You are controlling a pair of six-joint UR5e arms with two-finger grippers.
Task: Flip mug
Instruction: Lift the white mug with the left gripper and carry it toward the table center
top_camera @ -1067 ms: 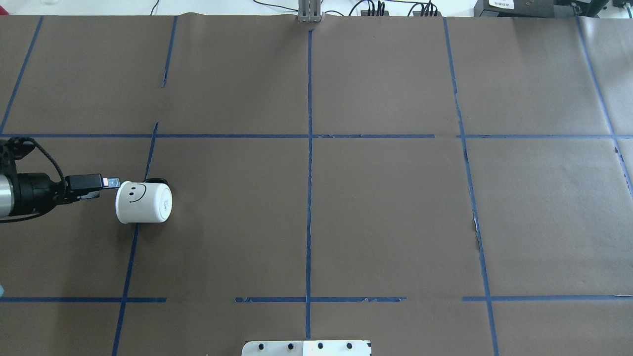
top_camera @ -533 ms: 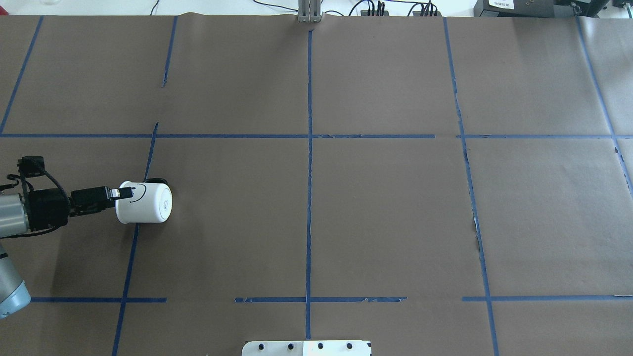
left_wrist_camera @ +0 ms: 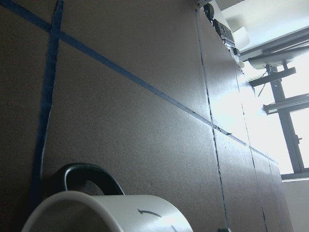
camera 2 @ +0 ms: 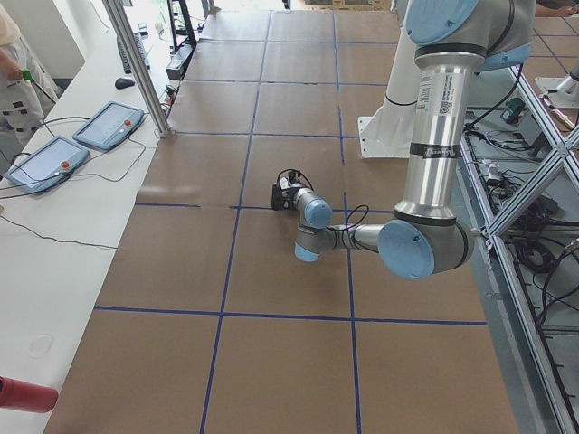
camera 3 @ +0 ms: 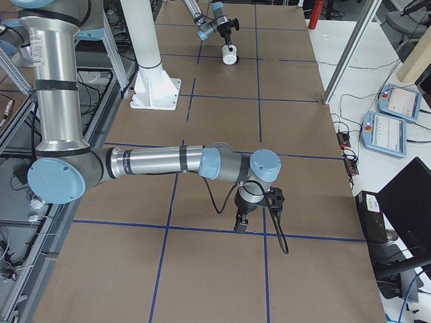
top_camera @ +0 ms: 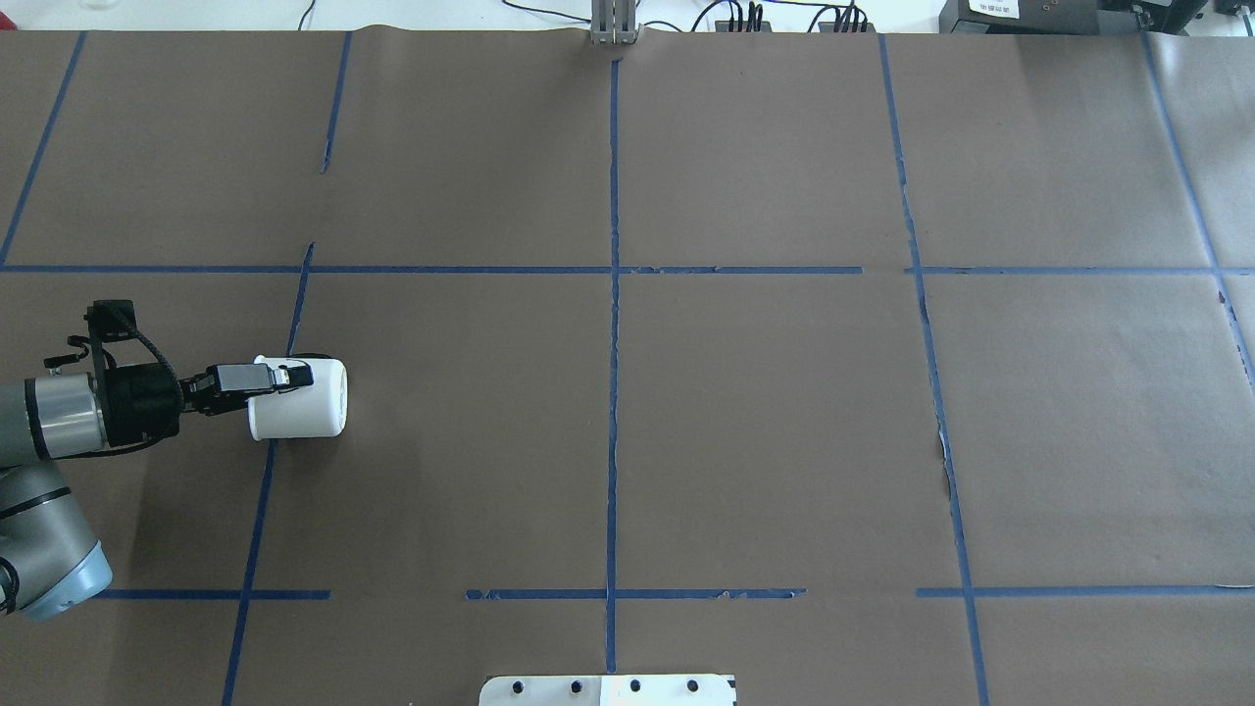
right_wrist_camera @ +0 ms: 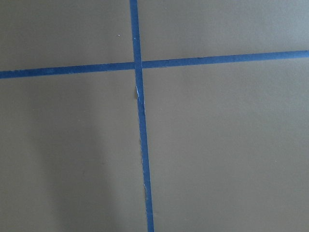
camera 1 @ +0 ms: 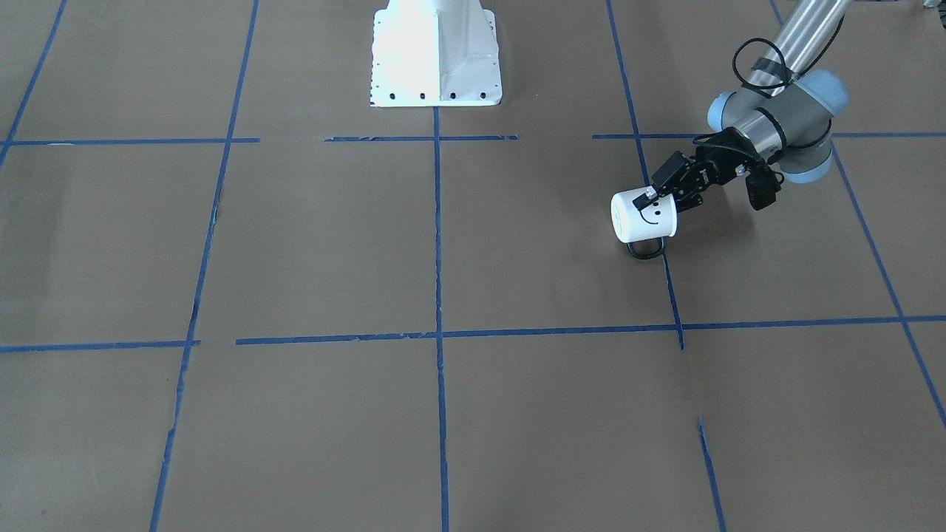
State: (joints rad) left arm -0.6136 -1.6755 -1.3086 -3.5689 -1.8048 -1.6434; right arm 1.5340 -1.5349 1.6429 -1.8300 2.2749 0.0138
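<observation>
My left gripper is to set the white mug down on the middle blue tape line (camera 1: 448, 258) (left_wrist_camera: 217, 169), between its crossing and the white base. The mug still lies on the brown paper.
The white mug (top_camera: 304, 404) lies on its side on the brown paper, its flat base facing the table's middle and its mouth facing my left gripper (top_camera: 284, 377). In the front-facing view the mug (camera 1: 641, 218) shows its black smiley face, and its dark handle (camera 1: 644, 250) rests on the table. The left gripper (camera 1: 660, 196) reaches in from the mouth side, with one finger over the mug's top wall. Its jaws look apart. The left wrist view shows the mug's rim (left_wrist_camera: 111, 212) and handle (left_wrist_camera: 89, 174) close below. My right gripper (camera 3: 240, 226) hangs over bare paper far from the mug; I cannot tell whether it is open or shut.
Brown paper with a grid of blue tape lines (top_camera: 613, 294) covers the table. The robot's white base (camera 1: 434, 55) stands at the robot's edge. Tablets (camera 2: 109, 124) and cables lie on the white bench beyond the far edge.
My left gripper has moved right, from just left of the mug to over its top wall. The mug has shifted slightly right and its smiley face no longer shows from overhead.
</observation>
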